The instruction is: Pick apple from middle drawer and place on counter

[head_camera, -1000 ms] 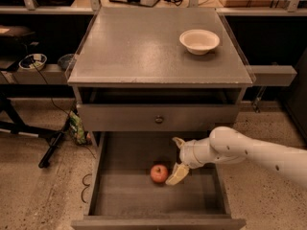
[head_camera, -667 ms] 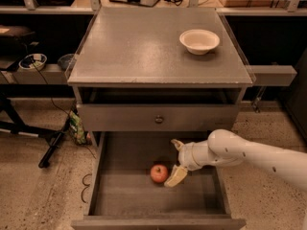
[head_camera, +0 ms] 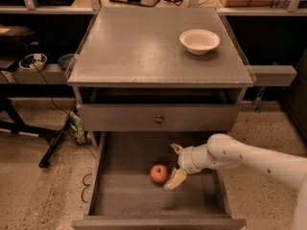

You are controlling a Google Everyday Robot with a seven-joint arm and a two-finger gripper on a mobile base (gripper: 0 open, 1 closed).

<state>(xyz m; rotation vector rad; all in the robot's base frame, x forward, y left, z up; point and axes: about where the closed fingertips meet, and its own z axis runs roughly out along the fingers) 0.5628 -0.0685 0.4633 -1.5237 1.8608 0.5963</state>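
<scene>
I should close my gripper around the middle of the red apple (head_camera: 159, 173), so that its fingers sit on the near and far sides of the apple.
The small red apple (head_camera: 159, 173) lies on the plank floor of the open middle drawer (head_camera: 120, 195), near its centre. My gripper (head_camera: 173, 166) is inside the drawer just to the right of the apple, on a white arm that comes in from the right. Its two pale fingers are spread apart, one finger (head_camera: 175, 179) low beside the apple and the other higher and further back. The apple is not between them. The grey counter (head_camera: 144, 47) is the cabinet top above the drawer.
A white bowl (head_camera: 199, 40) stands on the counter at the back right. A shut drawer front with a round knob (head_camera: 159, 119) sits above the open drawer. Dark shelving with rails runs behind. Cables and a stand leg lie on the floor at the left.
My gripper has moved slightly down, a little closer to the apple. The apple has not moved.
</scene>
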